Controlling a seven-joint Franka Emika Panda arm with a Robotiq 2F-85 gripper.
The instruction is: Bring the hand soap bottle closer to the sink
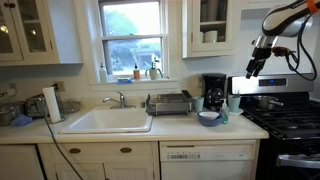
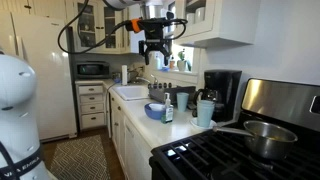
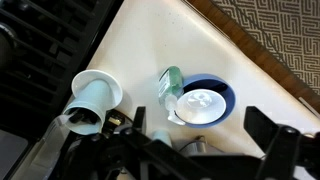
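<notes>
My gripper needs to move down and close on the pale pump (image 1: 225, 108) (image 3: 171, 103) at the top of the hand soap bottle, next to the blue bowl.
The hand soap bottle (image 3: 170, 88), slim teal-green with a pale pump, stands on the white counter right beside a blue bowl (image 3: 205, 103). It also shows in both exterior views (image 2: 168, 112) (image 1: 224, 114), between the bowl and a pale cup. The white sink (image 1: 105, 121) with its chrome faucet (image 1: 117, 98) lies farther along the counter and also shows in an exterior view (image 2: 130, 92). My gripper (image 3: 200, 125) is open and empty. It hangs high above the bottle and bowl, as both exterior views show (image 1: 253, 70) (image 2: 152, 52).
A pale cup (image 3: 93, 100) stands near the bottle. A black coffee maker (image 2: 222, 92) stands behind it. A dark wire dish rack (image 1: 170, 102) sits between the sink and the coffee maker. A stove with a pot (image 2: 262, 135) borders the counter.
</notes>
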